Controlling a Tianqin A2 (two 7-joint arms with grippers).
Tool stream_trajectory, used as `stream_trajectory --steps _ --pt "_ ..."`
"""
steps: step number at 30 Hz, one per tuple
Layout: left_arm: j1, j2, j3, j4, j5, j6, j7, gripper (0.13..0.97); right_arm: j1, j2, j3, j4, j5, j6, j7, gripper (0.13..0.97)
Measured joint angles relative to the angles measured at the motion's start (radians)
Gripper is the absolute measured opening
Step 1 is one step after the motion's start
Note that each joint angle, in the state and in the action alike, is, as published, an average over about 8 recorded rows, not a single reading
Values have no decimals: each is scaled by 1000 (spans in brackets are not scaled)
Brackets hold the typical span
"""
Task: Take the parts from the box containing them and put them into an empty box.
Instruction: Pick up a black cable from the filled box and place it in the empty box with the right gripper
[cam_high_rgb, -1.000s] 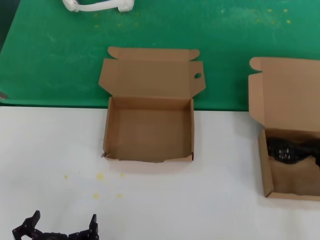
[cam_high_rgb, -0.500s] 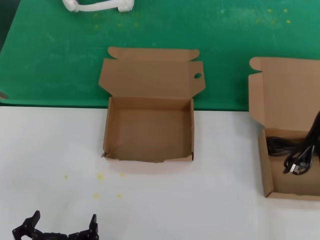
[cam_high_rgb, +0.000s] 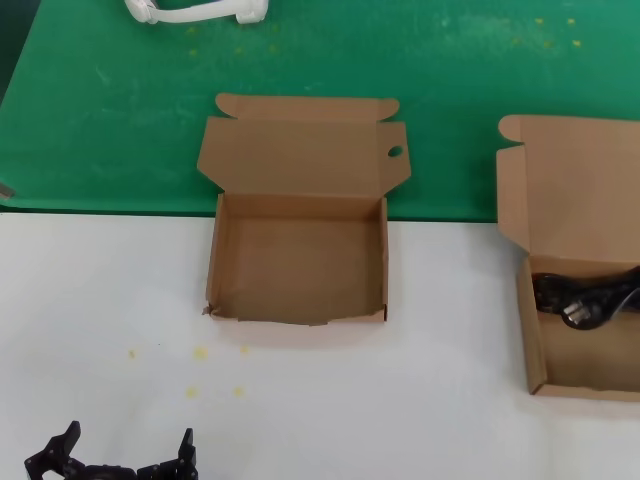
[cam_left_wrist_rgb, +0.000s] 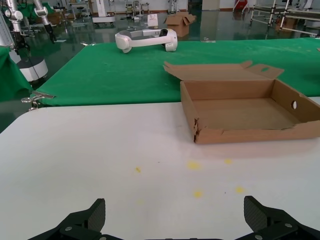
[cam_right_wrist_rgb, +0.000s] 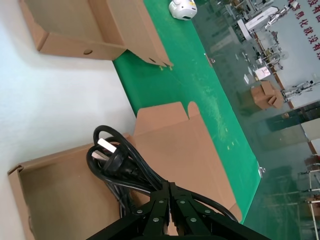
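The black cable will go down in the empty box's back corner (cam_high_rgb: 340, 218) (cam_right_wrist_rgb: 107, 32) near the oval hole, placed there by my right gripper.
The empty box (cam_high_rgb: 300, 262) with the oval hole in its lid stands open at the table's middle; it also shows as the near box (cam_left_wrist_rgb: 240, 114) in the left wrist view and the far box (cam_right_wrist_rgb: 75, 47) in the right wrist view. At the right edge stands the box containing the parts (cam_high_rgb: 560, 190), plain lid raised. A black cable bundle (cam_high_rgb: 590, 300) with its plug hangs over that box's floor (cam_right_wrist_rgb: 60, 200). My right gripper (cam_right_wrist_rgb: 170, 186), out of the head view, is shut on the cable (cam_right_wrist_rgb: 117, 162). My left gripper (cam_high_rgb: 120, 455) waits open at the front left (cam_left_wrist_rgb: 175, 217).
A green cloth (cam_high_rgb: 450, 60) covers the back half and the white table (cam_high_rgb: 100, 300) the front. A white headset-like object (cam_high_rgb: 195, 10) lies at the far back. Small yellow specks (cam_high_rgb: 200, 352) mark the white surface in front of the middle box.
The cable bundle, a flat lump in the right box a second ago, was pulled up with its plug dangling, and the plug end has now swung slightly back and left. The left arm has not moved.
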Motion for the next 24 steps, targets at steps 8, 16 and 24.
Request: stream_trajectory --steps 8,16,24 --pt "0 0 0 0 0 0 0 966 29 -54 0 -17 0 -2 -26 152" --pt "0 0 0 0 0 0 0 966 76 -211 0 -111 0 -33 -87 152" --pt "0 0 0 0 0 0 0 966 134 -405 0 -252 0 -86 -145 152"
